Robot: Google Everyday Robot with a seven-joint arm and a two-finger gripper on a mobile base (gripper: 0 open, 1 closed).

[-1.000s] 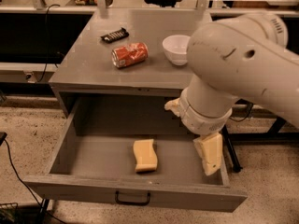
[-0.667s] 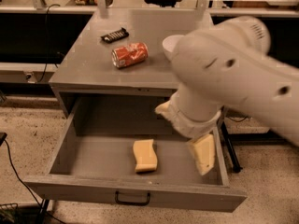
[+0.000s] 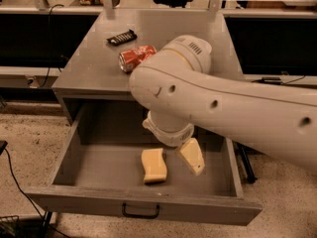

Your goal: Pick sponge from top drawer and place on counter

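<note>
I need to close my gripper on the middle of the pale yellow sponge point(image 3: 153, 165), which is lying there in the open top drawer.
The pale yellow sponge point(image 3: 154, 165) lies flat on the floor of the open top drawer point(image 3: 74, 148), near its front middle. My gripper point(image 3: 190, 157) hangs down inside the drawer just right of the sponge, close to it but not holding it. One cream wedge finger point(image 3: 192, 155) shows, splayed outward; a bit of the other shows at the left of my wrist. The gripper looks open and empty. My big white arm crosses the right half of the view and covers part of the grey counter point(image 3: 94, 68).
A crushed red soda can point(image 3: 136, 57) and a black flat object point(image 3: 122, 37) lie on the counter behind the drawer. The drawer's dark pull handle point(image 3: 141, 213) faces the camera. A black cable point(image 3: 20, 192) runs over the floor at the left.
My arm has swung left and lower into the drawer, bringing the gripper from the drawer's right side to right beside the sponge. The white bowl on the counter is now hidden by the arm.
</note>
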